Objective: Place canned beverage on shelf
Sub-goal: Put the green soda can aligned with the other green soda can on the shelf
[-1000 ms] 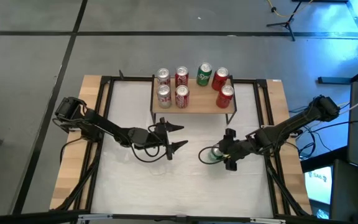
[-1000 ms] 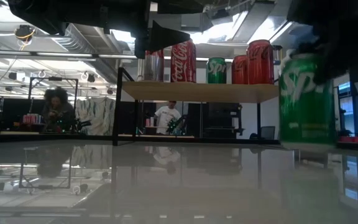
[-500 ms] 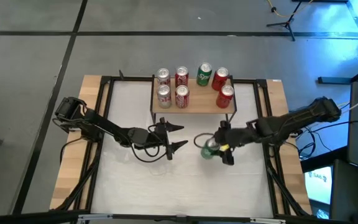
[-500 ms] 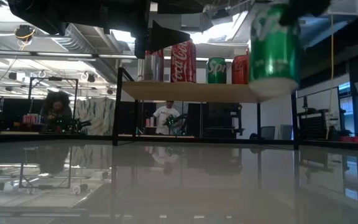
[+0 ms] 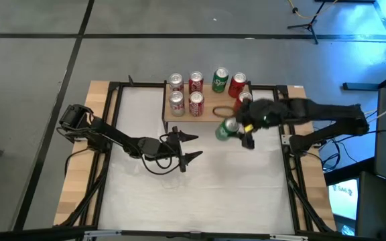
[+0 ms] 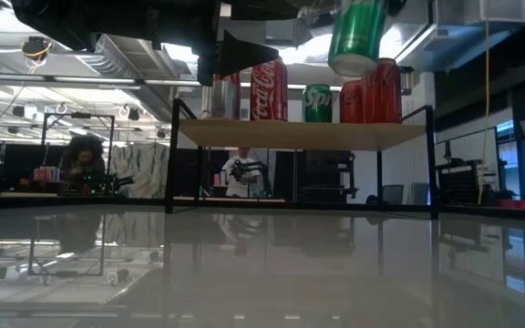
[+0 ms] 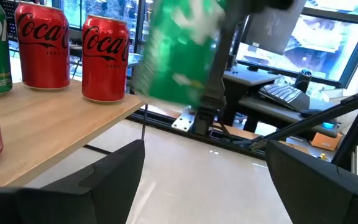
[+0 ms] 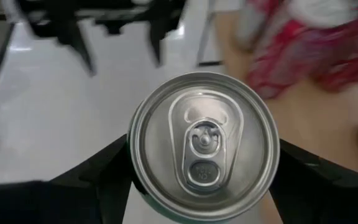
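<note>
I should release the green soda can from my right gripper on the shelf's bare wood (image 5: 220, 112) (image 8: 298, 149) between the near red cans.
My right gripper (image 5: 238, 131) is shut on a green soda can (image 5: 226, 129), held in the air just before the near edge of the small wooden shelf (image 5: 206, 115). In the low view the can (image 6: 355, 36) is higher than the shelf top (image 6: 290, 135). The shelf stands on thin black legs (image 6: 173, 155) on the white table and bears several cans, red ones (image 5: 196, 102) and a green one (image 5: 220, 80). My left gripper (image 5: 189, 146) is open and empty over the table's middle, near the shelf's left end. My right gripper pinches the green can's side wall (image 8: 135, 186) between its two fingers (image 8: 95, 183), one on each side. The fingers come from the can's top end (image 8: 204, 146) and lie along its sides. The can is lifted clear and tilted, its bottom (image 6: 344, 66) above the shelf top.
The shelf's middle near part (image 5: 218, 112) is bare wood between the cans. Two red cans (image 7: 104, 59) stand at its right end, close to the held can. Black frame rails (image 5: 292, 154) and wooden strips run along the table's sides. People are in the room beyond (image 6: 82, 159).
My right gripper has lifted the green can off the table's near right part and carried it up, toward the far edge and a little left, to the shelf's near edge. The can stood upright and now tilts, higher than the shelf top.
</note>
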